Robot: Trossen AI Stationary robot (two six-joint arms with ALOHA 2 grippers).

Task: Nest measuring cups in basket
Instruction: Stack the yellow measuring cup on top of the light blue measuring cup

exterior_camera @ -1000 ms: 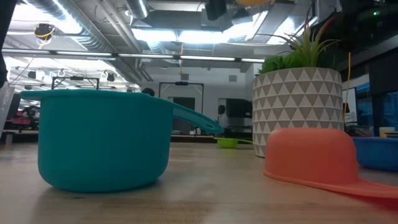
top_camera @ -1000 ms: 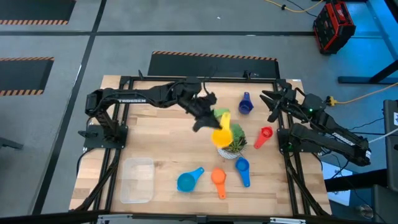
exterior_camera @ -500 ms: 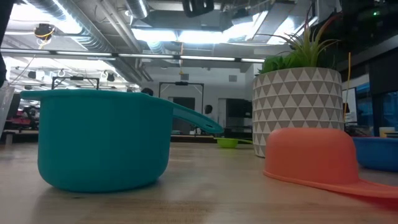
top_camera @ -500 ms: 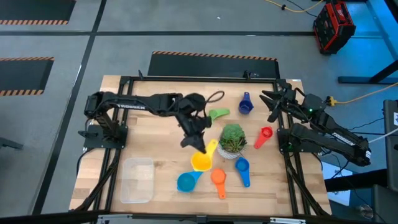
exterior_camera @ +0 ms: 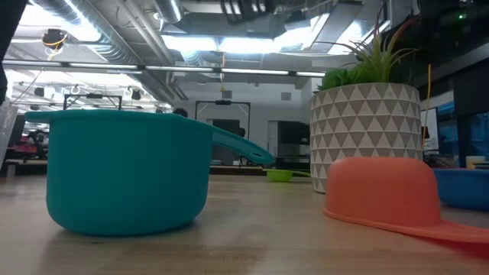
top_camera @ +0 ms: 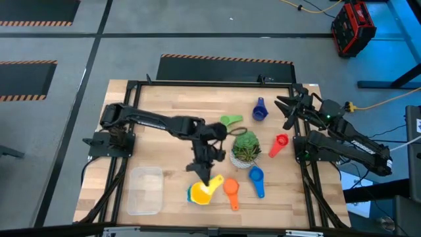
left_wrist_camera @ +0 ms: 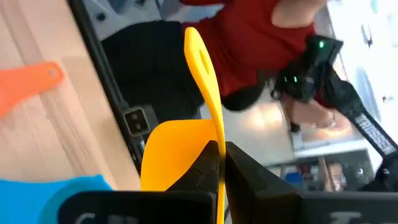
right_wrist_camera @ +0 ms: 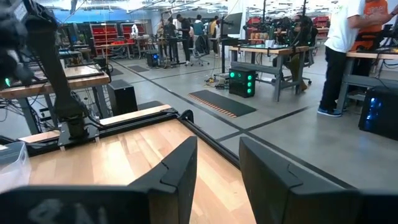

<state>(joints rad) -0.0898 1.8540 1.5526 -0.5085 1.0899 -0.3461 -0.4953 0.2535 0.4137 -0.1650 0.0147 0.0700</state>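
I need to let go of the yellow measuring cup with my left gripper inside the teal cup (top_camera: 198, 190) (left_wrist_camera: 78, 200) beside the orange cup.
My left gripper (top_camera: 212, 176) is shut on the yellow measuring cup (top_camera: 205, 190), which hangs over the teal cup (top_camera: 192, 193) near the table's near edge. The teal cup (exterior_camera: 126, 168) stands upright on its base. Beside it, the orange cup (top_camera: 230, 188) lies mouth down. A blue cup (top_camera: 256, 178), a red cup (top_camera: 281, 141), a dark blue cup (top_camera: 260, 110) and a green cup (top_camera: 230, 120) lie around the plant. The clear basket (top_camera: 146, 189) sits left of the teal cup. My right gripper (top_camera: 289, 108) waits open at the far right. My left gripper pinches the yellow cup's bowl wall (left_wrist_camera: 217, 134) between its two fingers (left_wrist_camera: 245, 171), close to where the handle joins the bowl (left_wrist_camera: 171, 149). The handle's free end (left_wrist_camera: 198, 53) sticks out past the fingertips. The gripper comes from above. The cup is lifted clear of the table.
The potted plant (top_camera: 246, 149) in its patterned white pot (exterior_camera: 367, 130) stands right beside my left arm's wrist. Dark metal frame rails run along the table's left and right sides. A person in red shows beyond the table in the left wrist view.
My left gripper has carried the yellow cup from over the plant toward the near edge and down, ending over the teal cup. It has stayed shut on the bowl's wall throughout. The other cups, the plant and the basket have kept their places.
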